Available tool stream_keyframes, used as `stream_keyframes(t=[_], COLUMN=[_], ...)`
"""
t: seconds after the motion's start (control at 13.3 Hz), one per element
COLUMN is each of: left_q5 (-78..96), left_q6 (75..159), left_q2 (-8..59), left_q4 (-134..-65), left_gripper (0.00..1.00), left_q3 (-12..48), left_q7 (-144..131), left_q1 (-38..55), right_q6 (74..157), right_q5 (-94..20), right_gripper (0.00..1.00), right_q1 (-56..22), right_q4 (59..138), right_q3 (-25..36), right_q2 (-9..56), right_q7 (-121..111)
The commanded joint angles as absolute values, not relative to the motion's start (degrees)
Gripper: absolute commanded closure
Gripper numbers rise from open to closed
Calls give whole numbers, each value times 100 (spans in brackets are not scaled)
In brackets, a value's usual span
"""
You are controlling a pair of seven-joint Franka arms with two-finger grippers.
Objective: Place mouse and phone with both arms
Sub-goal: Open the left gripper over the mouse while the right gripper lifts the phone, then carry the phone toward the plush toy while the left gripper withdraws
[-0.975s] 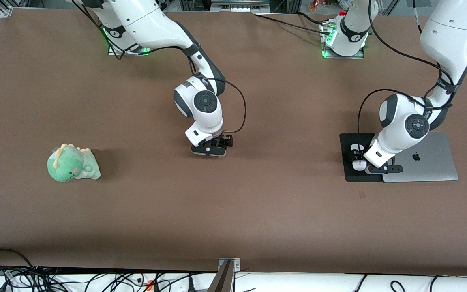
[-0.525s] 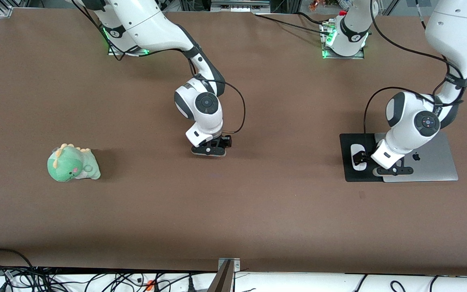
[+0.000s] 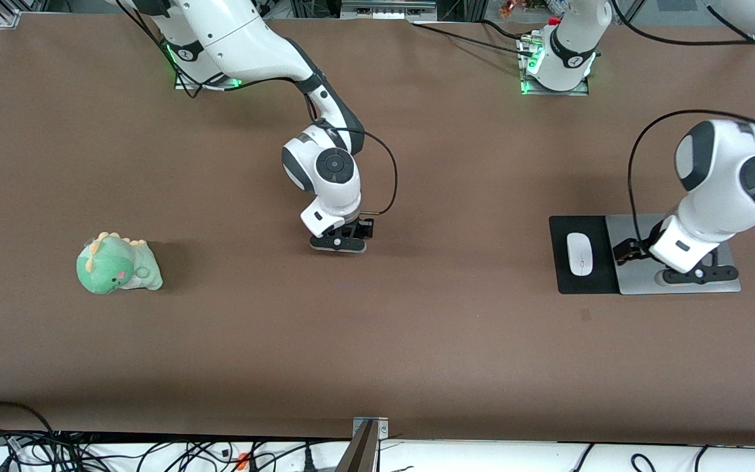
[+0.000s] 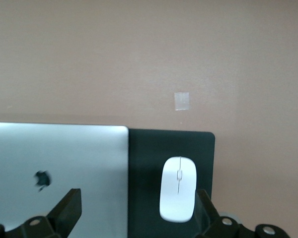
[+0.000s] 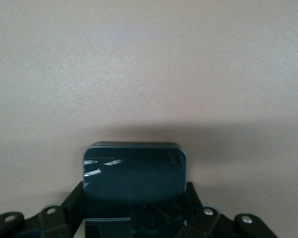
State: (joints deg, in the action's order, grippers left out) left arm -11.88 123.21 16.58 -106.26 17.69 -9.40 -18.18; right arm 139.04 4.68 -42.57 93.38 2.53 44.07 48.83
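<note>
The black phone will go down just beside the green dinosaur plush (image 3: pixel 187 256), toward the middle of the table, when I set it there with my right gripper.
The white mouse (image 3: pixel 580 254) lies alone on the black mouse pad (image 3: pixel 564 275), toward the left arm's end of the table. It also shows in the left wrist view (image 4: pixel 178 196). My left gripper (image 3: pixel 691 275) is open and empty, up in the air over where the pad meets a silver laptop (image 3: pixel 639 278); its fingers (image 4: pixel 68 207) stand wide apart. My right gripper (image 3: pixel 338 244) is low over the table's middle, shut on the black phone (image 5: pixel 134 178), which sticks out past the fingers (image 5: pixel 73 202). In the front view the gripper hides the phone.
A green dinosaur plush (image 3: pixel 118 265) sits toward the right arm's end. The closed laptop (image 4: pixel 54 163) lies beside the pad (image 4: pixel 144 158). A small tape patch (image 4: pixel 181 100) marks the table nearer the front camera than the pad. Cables run along the near table edge.
My left gripper has come off the mouse, risen, and moved toward the left arm's end, over the laptop. The mouse now lies uncovered on the pad. The right arm has barely moved.
</note>
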Motion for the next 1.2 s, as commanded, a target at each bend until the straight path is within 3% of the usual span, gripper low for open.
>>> stream_keyframes(t=[0.0,0.22,0.53,0.75,1.12], left_q5=[-837,-555,-457,-457,-361], left_q6=[11341,10515,9151,8974,8868], left_q2=[1329,854,738,738,642], left_q4=[-10100,-9827,-8844,-8613,-8639], left_gripper=[0,0,0,0,0], left_q3=[1828,1819,1810,1811,1828], left_q7=[-398,-98,176,132,62], left_q1=[-1881,-1994,-2004,-2004,-2004], right_q6=[12977,12131,11655,11663,12469], right_q5=[519,361,123,114,114], right_gripper=[100,100,100,100,100], right_q1=[-4070,-3649,-3209,-2814,-1944], right_q4=[8853,8552,8639,9139,10483], right_q3=[290,255,290,299,352], right_q2=[4412,4158,3780,3438,2665], right_q7=[4564,3765,2823,2190,1231])
